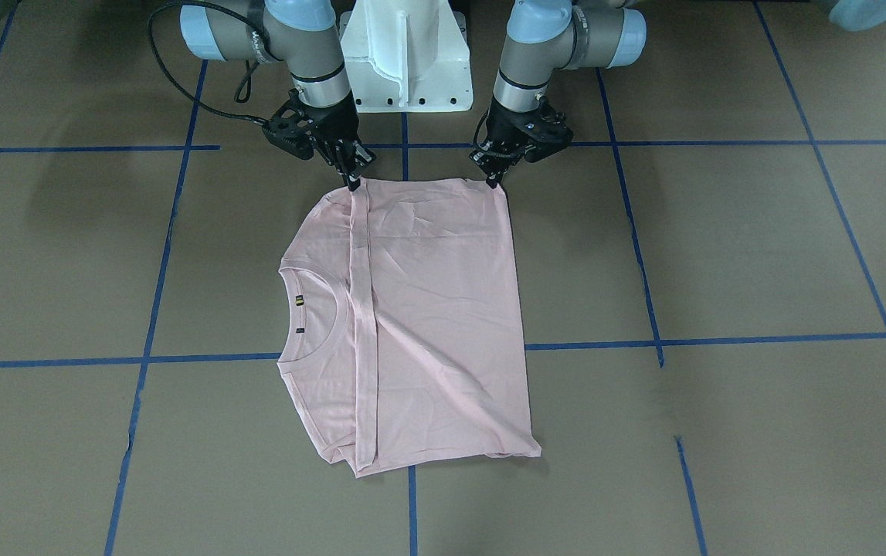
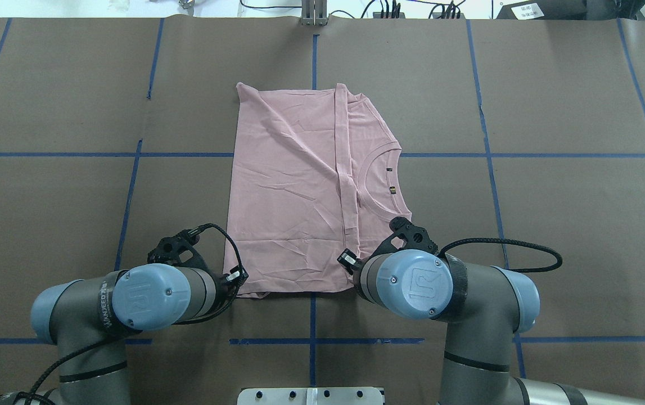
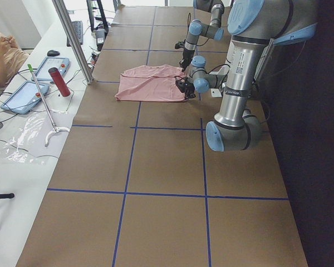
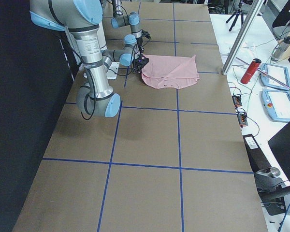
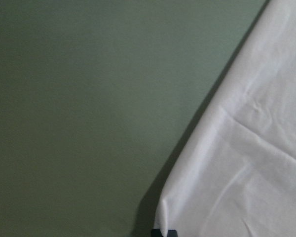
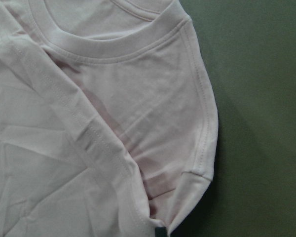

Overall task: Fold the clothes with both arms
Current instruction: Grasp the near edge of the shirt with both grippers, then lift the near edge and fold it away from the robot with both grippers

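Observation:
My left gripper is to let go of the pale pink T-shirt's corner just short of the blue tape line running sideways under the shirt (image 1: 508, 372).
The pale pink T-shirt (image 1: 443, 309) lies folded flat on the brown table, its ribbed neck (image 1: 319, 309) toward my right arm's side; the print is hidden. It also shows in the overhead view (image 2: 288, 191). My right gripper (image 1: 351, 182) is shut on the shirt's near corner at the folded hem strip; the right wrist view shows that corner and sleeve seam (image 6: 187, 187). My left gripper (image 1: 495, 182) is shut on the other near corner, seen in the left wrist view (image 5: 246, 173). Both grippers sit low at the shirt's edge nearest my base.
The white pedestal base (image 1: 408, 62) stands just behind the grippers. Blue tape lines (image 1: 721, 340) grid the table. A side bench beyond a metal post (image 3: 72, 39) holds tablets and a red bottle (image 3: 59, 82).

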{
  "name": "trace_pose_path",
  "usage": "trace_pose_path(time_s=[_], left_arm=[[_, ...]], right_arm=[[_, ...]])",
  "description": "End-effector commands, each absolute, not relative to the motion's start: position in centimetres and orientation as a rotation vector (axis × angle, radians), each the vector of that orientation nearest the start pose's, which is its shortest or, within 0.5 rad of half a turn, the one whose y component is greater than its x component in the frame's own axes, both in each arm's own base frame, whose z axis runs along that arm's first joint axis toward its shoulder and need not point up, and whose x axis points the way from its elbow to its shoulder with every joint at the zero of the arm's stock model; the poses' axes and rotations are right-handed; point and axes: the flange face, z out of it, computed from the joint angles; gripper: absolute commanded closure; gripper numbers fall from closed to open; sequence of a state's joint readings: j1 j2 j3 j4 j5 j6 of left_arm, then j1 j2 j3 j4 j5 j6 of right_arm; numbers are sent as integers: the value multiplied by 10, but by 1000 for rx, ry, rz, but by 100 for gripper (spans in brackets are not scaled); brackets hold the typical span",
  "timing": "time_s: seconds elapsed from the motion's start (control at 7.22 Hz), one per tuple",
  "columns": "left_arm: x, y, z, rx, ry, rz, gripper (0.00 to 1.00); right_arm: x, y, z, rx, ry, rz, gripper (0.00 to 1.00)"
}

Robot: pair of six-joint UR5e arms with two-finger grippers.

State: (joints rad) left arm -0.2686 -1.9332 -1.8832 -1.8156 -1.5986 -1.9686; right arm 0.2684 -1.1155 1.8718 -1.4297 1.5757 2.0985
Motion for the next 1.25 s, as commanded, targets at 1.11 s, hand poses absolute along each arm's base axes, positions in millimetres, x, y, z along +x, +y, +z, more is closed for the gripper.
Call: trace_pose_path(time_s=[1.11], left_arm=[[434, -386, 185, 105, 1004, -653, 100]], right_arm=[[-458, -391, 165, 47, -865, 783, 100]])
